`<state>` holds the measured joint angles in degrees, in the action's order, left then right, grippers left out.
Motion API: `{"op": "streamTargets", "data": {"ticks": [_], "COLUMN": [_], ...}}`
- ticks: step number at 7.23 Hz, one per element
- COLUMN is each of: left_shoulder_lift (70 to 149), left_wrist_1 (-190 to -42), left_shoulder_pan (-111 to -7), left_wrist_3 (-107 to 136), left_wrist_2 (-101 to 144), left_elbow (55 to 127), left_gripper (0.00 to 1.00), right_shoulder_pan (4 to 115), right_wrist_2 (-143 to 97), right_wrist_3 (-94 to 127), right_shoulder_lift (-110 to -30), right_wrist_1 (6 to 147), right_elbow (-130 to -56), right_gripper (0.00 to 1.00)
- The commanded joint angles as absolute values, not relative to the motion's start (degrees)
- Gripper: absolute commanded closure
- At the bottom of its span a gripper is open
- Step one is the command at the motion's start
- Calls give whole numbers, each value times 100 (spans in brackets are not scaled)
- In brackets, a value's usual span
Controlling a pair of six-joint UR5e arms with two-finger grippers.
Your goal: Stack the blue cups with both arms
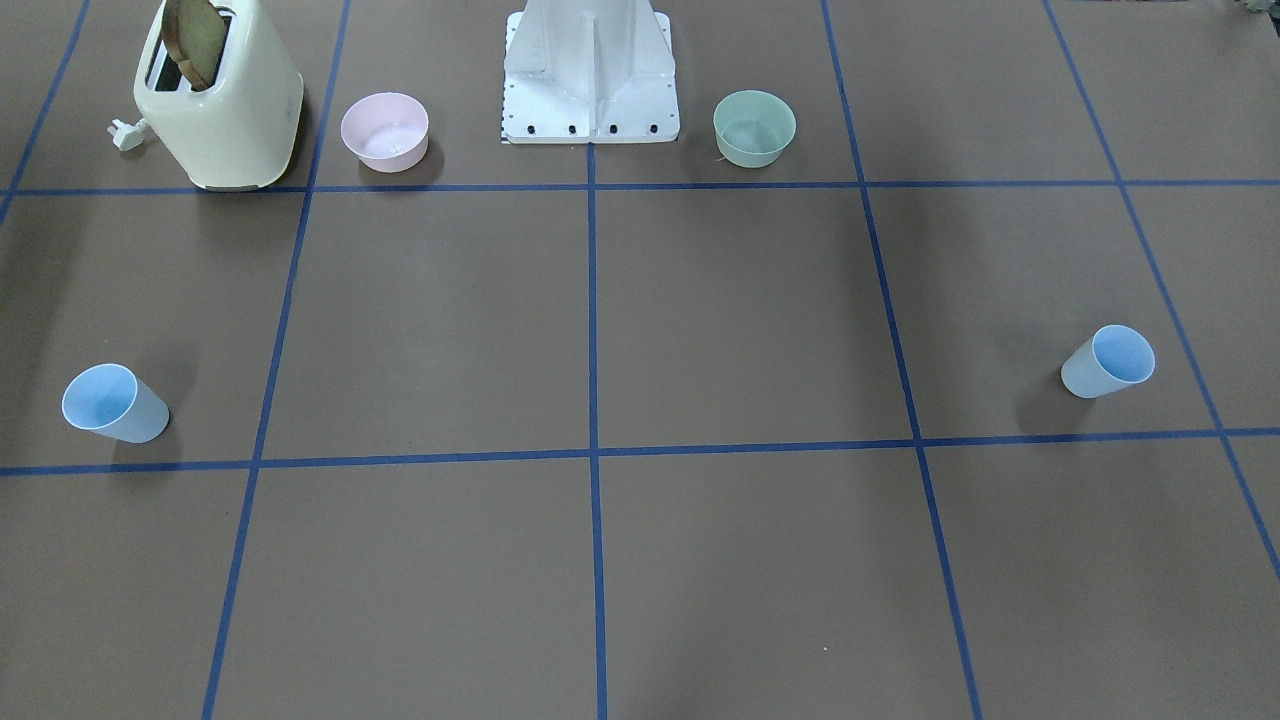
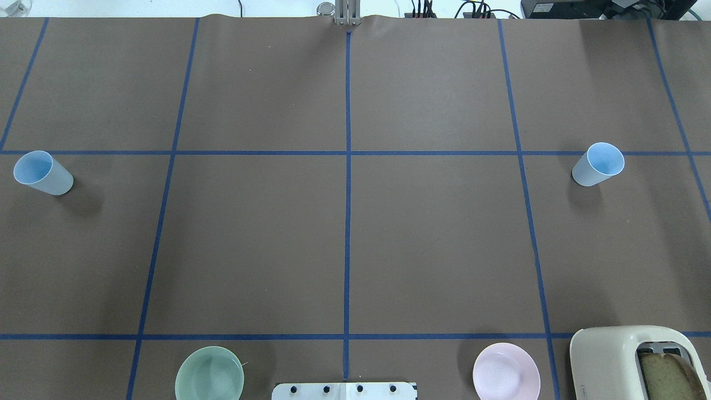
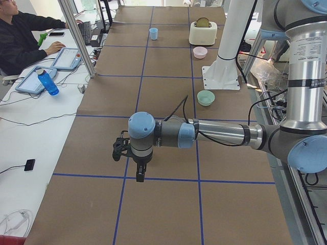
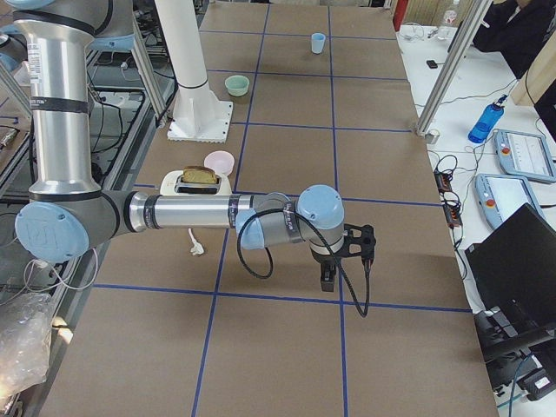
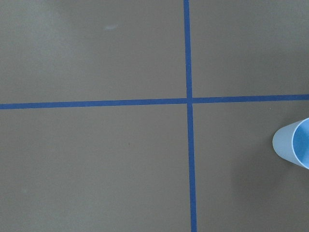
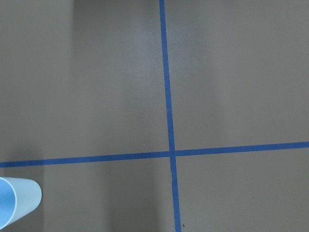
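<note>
I will close my left gripper on the rim (image 1: 1154,362) (image 5: 293,144) of the blue cup that is farther from the toaster, on the side away from the other cup.
Two pale blue cups stand upright, far apart. One is at the table's left side (image 2: 41,173) (image 1: 1108,362), the other at the right side (image 2: 599,164) (image 1: 112,403). The left wrist view catches a cup at its right edge (image 5: 294,149). The right wrist view catches a cup at its lower left corner (image 6: 17,203). My left gripper (image 3: 139,172) shows only in the exterior left view, pointing down above the table. My right gripper (image 4: 327,276) shows only in the exterior right view, also pointing down. I cannot tell whether either is open or shut. Neither holds a cup.
A green bowl (image 2: 209,374) and a pink bowl (image 2: 506,371) sit near the white pedestal (image 1: 590,70). A cream toaster (image 2: 639,364) with a slice of bread stands at the near right. Blue tape lines grid the brown table.
</note>
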<state>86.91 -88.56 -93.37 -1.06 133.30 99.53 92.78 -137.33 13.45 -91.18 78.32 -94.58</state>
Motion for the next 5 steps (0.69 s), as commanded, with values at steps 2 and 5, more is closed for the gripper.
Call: {"op": "streamTargets", "data": {"ticks": [2,5], "left_shoulder_lift": [8893,9438], "left_wrist_1": [-8859,-8886], "left_shoulder_pan": [-9020,-8265], "left_wrist_3": [-88,454], "left_wrist_2": [13342,13289], "left_elbow": [9958,9695], "left_gripper": [2,2], "right_shoulder_pan": [9203,8825], "right_wrist_2": [-13799,-13781], "right_wrist_3": [1528,1722], "right_shoulder_lift": [-9115,-8913], "right_wrist_1": [7471,7540], "right_elbow": [-9483,-9536], "right_gripper": [0,0]}}
